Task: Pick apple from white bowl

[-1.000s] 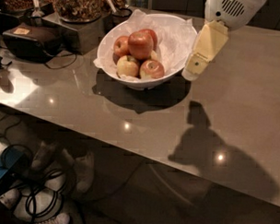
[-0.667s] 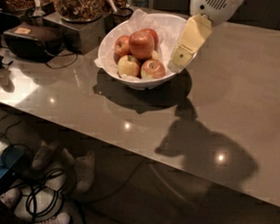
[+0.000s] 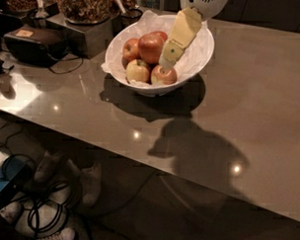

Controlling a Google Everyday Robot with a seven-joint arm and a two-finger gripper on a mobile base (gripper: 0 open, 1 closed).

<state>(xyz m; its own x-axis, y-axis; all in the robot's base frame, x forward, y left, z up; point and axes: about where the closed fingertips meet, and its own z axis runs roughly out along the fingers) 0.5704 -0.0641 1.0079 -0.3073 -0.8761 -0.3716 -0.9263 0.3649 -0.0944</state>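
Note:
The robot's gripper should close on the upper part of the large red apple point(image 3: 150, 42), the one that sits on top in the middle of the white bowl.
The white bowl point(image 3: 200, 58), lined with crumpled white paper, stands on the grey table at the upper middle. Several apples lie in it. The largest, deep red apple point(image 3: 150, 47) sits on top in the middle. A smaller red apple point(image 3: 131, 48) lies to its left, and a yellow-green apple point(image 3: 137, 70) and a blushed apple point(image 3: 163, 76) lie in front. My gripper point(image 3: 168, 63) reaches down from the top, over the bowl, its cream fingers just right of the large red apple and above the blushed one.
The grey table point(image 3: 249, 110) runs to the right and front. A black device point(image 3: 31, 44) with a cable sits at the left. Containers of snacks point(image 3: 85, 6) stand behind the bowl. Cables and shoes lie on the floor below the front edge.
My gripper has moved left, from beside the bowl's right rim to over the apples inside the bowl. Its shadow on the table has shifted left too.

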